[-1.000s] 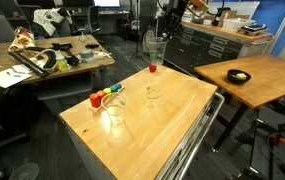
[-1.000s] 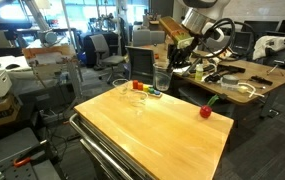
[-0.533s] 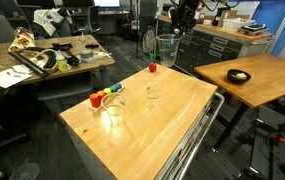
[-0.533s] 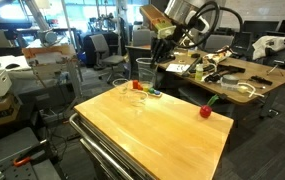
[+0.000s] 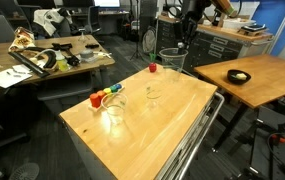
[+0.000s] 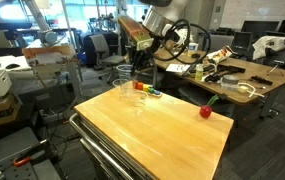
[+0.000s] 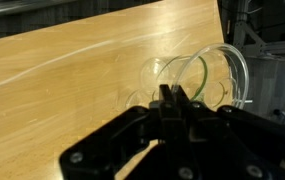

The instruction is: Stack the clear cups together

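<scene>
I should release the held clear cup inside the standing cup nearer the small red object (image 5: 153,92).
One clear cup (image 5: 170,61) hangs from my gripper (image 5: 180,47), which is shut on its rim, above the far edge of the wooden table (image 5: 172,115). It also shows in an exterior view (image 6: 124,73) under the gripper (image 6: 137,60). In the wrist view the held cup (image 7: 204,78) sticks out past the closed fingers (image 7: 172,96), over the wood. Two other clear cups stand upright on the table, one mid-table and one near the coloured blocks, close below the gripper and the held cup.
Small red, orange and green blocks (image 5: 102,97) lie by one standing cup. A small red object (image 5: 153,68) sits near the table's far edge and shows in an exterior view (image 6: 205,111). Desks, chairs and cabinets surround the table.
The gripper has carried the held cup sideways, toward the standing cups. The cups on the table have not moved.
</scene>
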Controlling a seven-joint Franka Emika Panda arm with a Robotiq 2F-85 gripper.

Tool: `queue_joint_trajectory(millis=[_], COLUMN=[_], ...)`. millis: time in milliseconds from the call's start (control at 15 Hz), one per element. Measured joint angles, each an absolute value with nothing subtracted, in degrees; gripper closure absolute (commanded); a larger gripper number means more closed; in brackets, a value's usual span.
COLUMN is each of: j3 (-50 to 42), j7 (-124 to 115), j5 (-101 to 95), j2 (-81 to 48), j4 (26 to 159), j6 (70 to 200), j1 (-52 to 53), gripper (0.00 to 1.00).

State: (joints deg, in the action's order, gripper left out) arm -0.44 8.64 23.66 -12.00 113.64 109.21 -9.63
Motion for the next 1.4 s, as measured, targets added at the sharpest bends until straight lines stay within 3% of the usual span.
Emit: queue_joint_trajectory(millis=[1400], j3=[-0.19], j7=[10.75], j5=[28.59], j2=[-21.68], j4=[107.36], j6=[116.58], j1=[-7.71], gripper=[0.98])
